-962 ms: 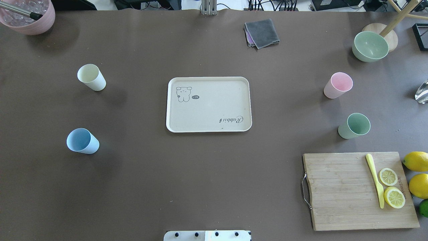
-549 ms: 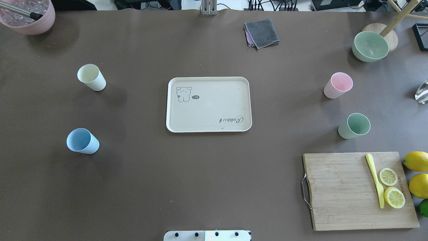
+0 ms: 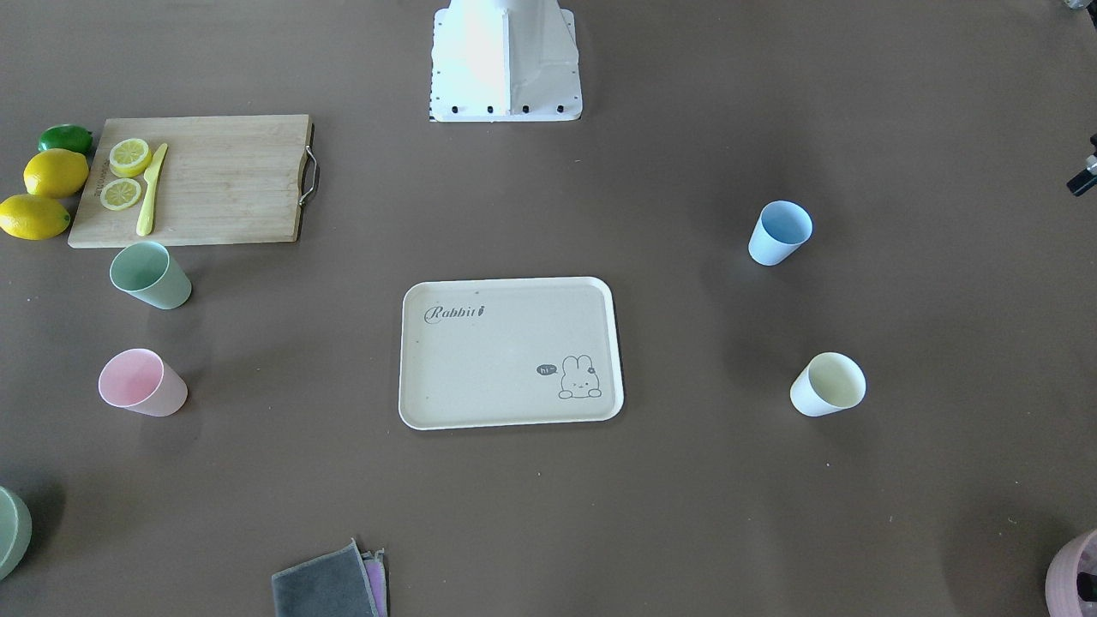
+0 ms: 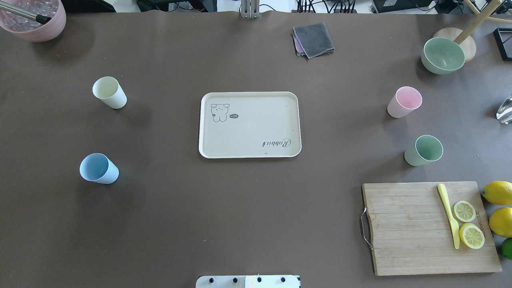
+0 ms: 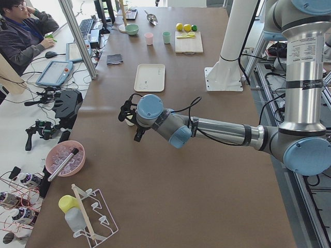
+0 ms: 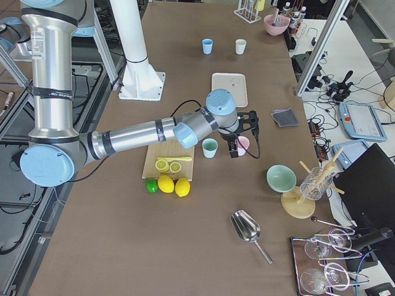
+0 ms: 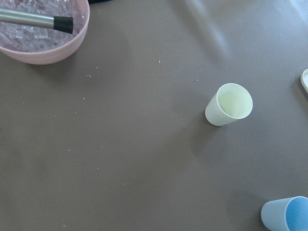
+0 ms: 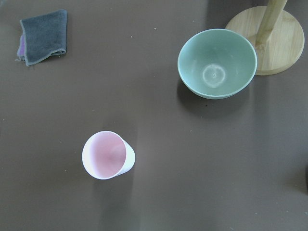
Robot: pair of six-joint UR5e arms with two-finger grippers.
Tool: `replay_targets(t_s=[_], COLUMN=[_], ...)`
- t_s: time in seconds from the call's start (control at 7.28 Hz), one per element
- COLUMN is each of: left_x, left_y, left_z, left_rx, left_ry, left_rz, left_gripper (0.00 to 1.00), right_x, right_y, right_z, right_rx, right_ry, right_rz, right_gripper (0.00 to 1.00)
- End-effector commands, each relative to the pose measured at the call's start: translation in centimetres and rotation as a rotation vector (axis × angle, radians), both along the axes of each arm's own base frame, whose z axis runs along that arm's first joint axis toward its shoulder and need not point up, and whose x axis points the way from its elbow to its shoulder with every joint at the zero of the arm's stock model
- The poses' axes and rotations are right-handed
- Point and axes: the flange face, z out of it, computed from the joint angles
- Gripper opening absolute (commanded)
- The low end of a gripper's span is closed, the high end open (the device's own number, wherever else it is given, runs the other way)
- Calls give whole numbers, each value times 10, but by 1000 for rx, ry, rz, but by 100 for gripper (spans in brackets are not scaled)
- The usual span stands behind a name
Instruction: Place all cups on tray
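Observation:
My left gripper is to close next on the rim of the light blue cup [image 3: 809, 232] [image 7: 287, 217], at the side away from the cream tray.
The cream tray [image 4: 256, 128] lies at the table's middle with nothing on it. The pale yellow cup [image 4: 109, 92] and the light blue cup [image 4: 98, 168] stand to its left. The pink cup [image 4: 404, 102] and the sage green cup [image 4: 424, 150] stand to its right. All are upright on the table. My left gripper [image 5: 129, 120] hangs to the left of the yellow and blue cups [image 7: 229, 104], seen in the exterior left view, with just its tip at the front view's right edge. My right gripper [image 6: 244, 137] hangs out to the right of the pink cup [image 8: 108, 155], seen only in the exterior right view. Both are wide open.
A wooden cutting board [image 4: 408, 228] with a yellow knife and lemon slices lies at the near right, whole lemons [image 4: 498, 193] beside it. A green bowl [image 4: 443, 55] stands far right, a grey cloth [image 4: 313, 39] at the back, a pink pot [image 4: 36, 18] far left.

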Motion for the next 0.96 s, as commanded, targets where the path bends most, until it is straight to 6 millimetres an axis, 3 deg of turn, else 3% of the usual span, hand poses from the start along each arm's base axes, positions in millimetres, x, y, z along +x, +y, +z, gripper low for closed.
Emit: replay_targets(t_s=[0.0, 0.14, 0.27, 0.69, 0.82], left_x=[76, 105, 136, 230, 248], left_y=[8, 12, 16, 31, 39], left_z=[-13, -15, -19, -35, -34], left_rx=[-85, -97, -117, -124, -118], left_ry=[2, -30, -48, -93, -109], left_rz=[3, 2, 3, 10, 18], left_gripper=[97, 97, 97, 93, 92], right_x=[-77, -102, -109, -112, -112], right_y=[-7, -6, -4, -3, -2], right_z=[-20, -20, -19, -18, -16], right_rx=[-59, -63, -61, -55, -54], right_ry=[55, 86, 95, 99, 101], right_rz=[48, 58, 53, 42, 39], right_gripper=[100, 100, 100, 100, 100])
